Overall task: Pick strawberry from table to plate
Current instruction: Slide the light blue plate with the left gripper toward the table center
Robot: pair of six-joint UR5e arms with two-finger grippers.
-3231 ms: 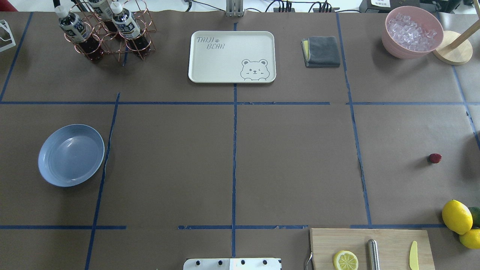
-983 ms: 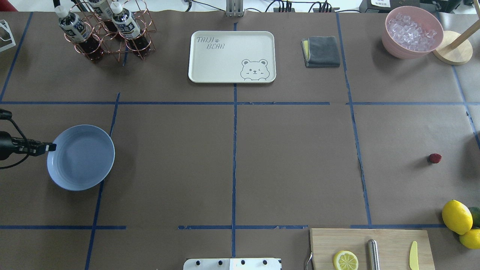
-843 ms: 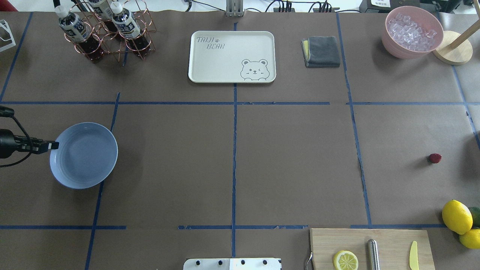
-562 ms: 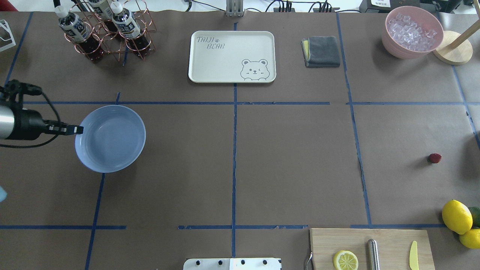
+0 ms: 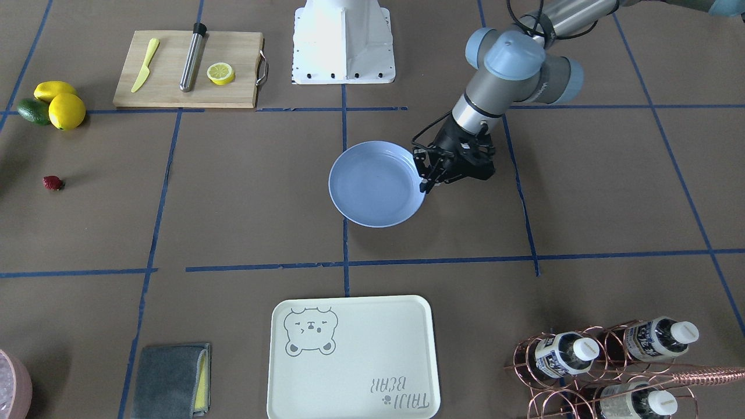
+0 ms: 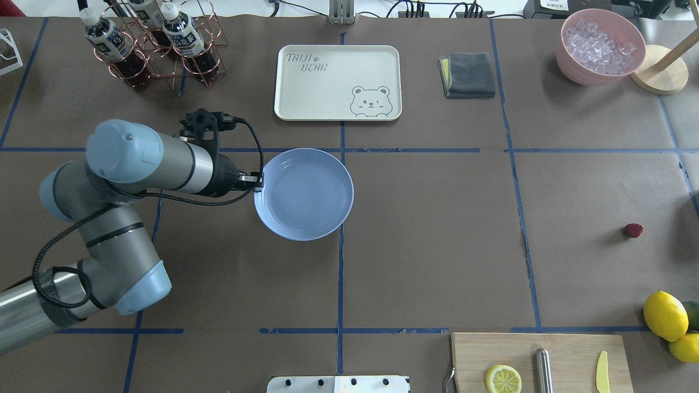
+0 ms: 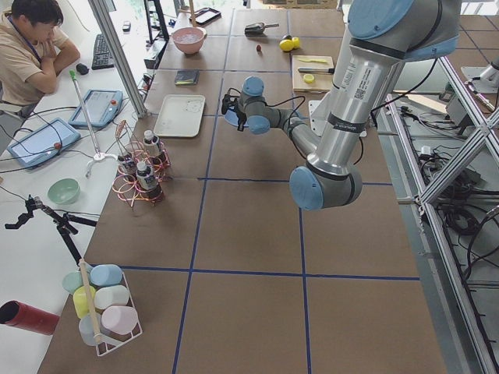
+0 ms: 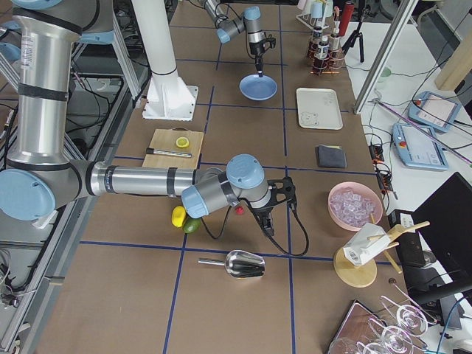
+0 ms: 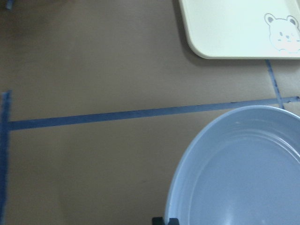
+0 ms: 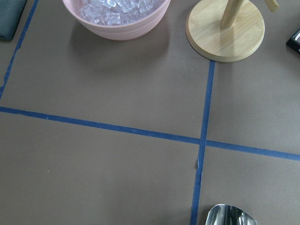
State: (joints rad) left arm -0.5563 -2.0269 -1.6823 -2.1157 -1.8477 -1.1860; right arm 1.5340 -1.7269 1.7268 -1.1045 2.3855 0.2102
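Next, I put the light-blue plate down across the blue tape line (image 5: 348, 174) between the white base and cream bear tray with my left gripper.
The small dark-red strawberry (image 6: 633, 230) lies on the brown paper table (image 6: 437, 245) at the far right, also seen in the front view (image 5: 53, 183). The light-blue plate (image 6: 304, 195) sits near the table's centre line. My left gripper (image 6: 256, 183) is shut on the plate's left rim; the front view shows the gripper (image 5: 424, 185) pinching the plate (image 5: 372, 192), and the left wrist view shows its rim (image 9: 187, 187). My right gripper (image 8: 267, 226) shows only in the exterior right view, close to the strawberry (image 8: 240, 210); I cannot tell its state.
A cream bear tray (image 6: 338, 82) lies beyond the plate. A bottle rack (image 6: 153, 43) stands back left, a grey cloth (image 6: 468, 75) and a pink ice bowl (image 6: 600, 46) back right. Lemons (image 6: 665, 315) and a cutting board (image 6: 540, 360) sit front right.
My left arm came in from the left, took the plate by its rim and moved it rightward to the table's centre line. The strawberry has not moved.
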